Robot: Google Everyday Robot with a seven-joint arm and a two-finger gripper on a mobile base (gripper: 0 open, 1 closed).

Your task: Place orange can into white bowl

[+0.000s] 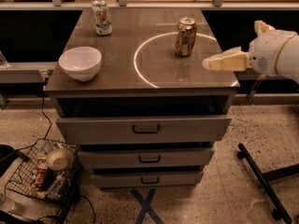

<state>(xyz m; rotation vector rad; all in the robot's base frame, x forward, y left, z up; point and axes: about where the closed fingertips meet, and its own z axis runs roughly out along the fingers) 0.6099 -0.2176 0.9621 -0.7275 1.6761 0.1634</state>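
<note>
The robot's gripper will next go to the middle of the orange can's side [185,36] and close there, leaving the can's top and bottom free.
The orange can [185,36] stands upright on the grey cabinet top [140,78], inside the back part of a white painted ring. The white bowl [80,63] sits near the front left corner, empty. My gripper [208,63] comes in from the right, over the right edge of the top, in front of and to the right of the can, apart from it. It holds nothing.
A white-and-green can [102,17] stands at the back left of the top. The cabinet has three drawers [145,129] below. A wire basket [42,174] with a tan bowl and clutter sits on the floor at left. A black stand leg [259,181] lies at right.
</note>
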